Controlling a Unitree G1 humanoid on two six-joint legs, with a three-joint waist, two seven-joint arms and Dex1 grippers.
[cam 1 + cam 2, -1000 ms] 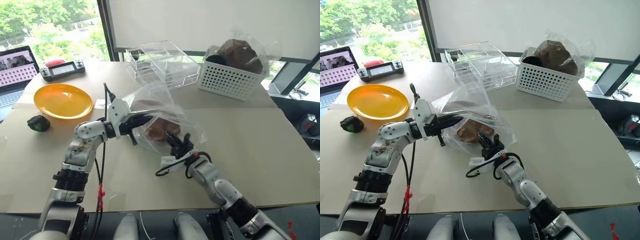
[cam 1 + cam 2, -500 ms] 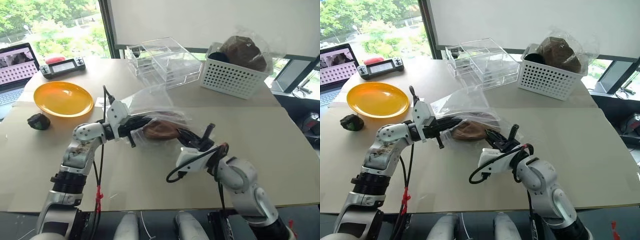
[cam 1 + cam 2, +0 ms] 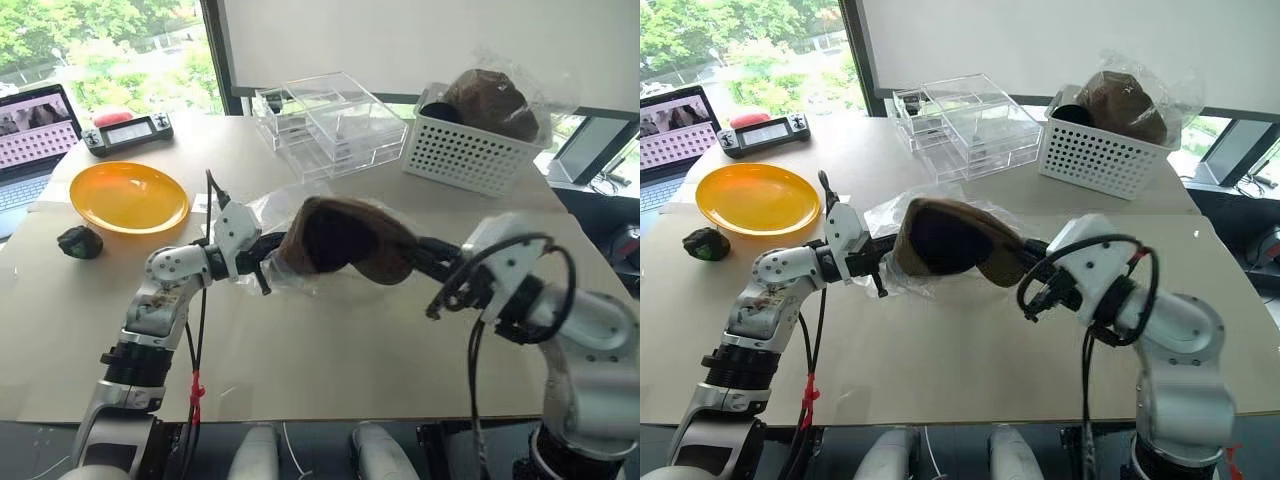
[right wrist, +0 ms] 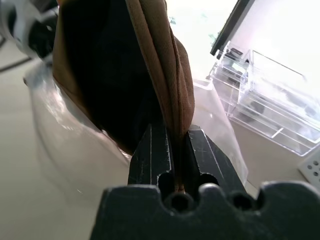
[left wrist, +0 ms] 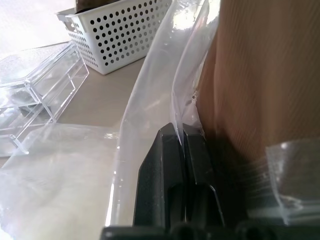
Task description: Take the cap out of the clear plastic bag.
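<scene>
Next, my right gripper sets the brown cap down on the clear plastic bag, before the acrylic drawer boxes (image 3: 370,246).
The brown cap (image 3: 340,240) hangs above the table's middle with its dark hollow inside facing me. My right gripper (image 3: 418,258) is shut on its right rim, and in the right wrist view the gripper (image 4: 175,131) pinches the cap's (image 4: 150,60) fabric edge. The cap's left end lies at the mouth of the clear plastic bag (image 3: 268,212), which sags crumpled beneath it. My left gripper (image 3: 268,250) is shut on the bag's film; in the left wrist view the gripper (image 5: 182,131) clamps the plastic bag (image 5: 150,95) beside the cap (image 5: 260,75).
A yellow plate (image 3: 127,196) and a small dark object (image 3: 78,241) lie at the left. Clear acrylic drawer boxes (image 3: 330,120) and a white perforated basket (image 3: 470,155) with a wrapped dark mound stand at the back. A laptop (image 3: 35,130) and a controller (image 3: 128,133) sit far left.
My right gripper has risen, pulled back to the right and rolled, drawing the cap up out of the bag. The left gripper has kept still, holding the bag.
</scene>
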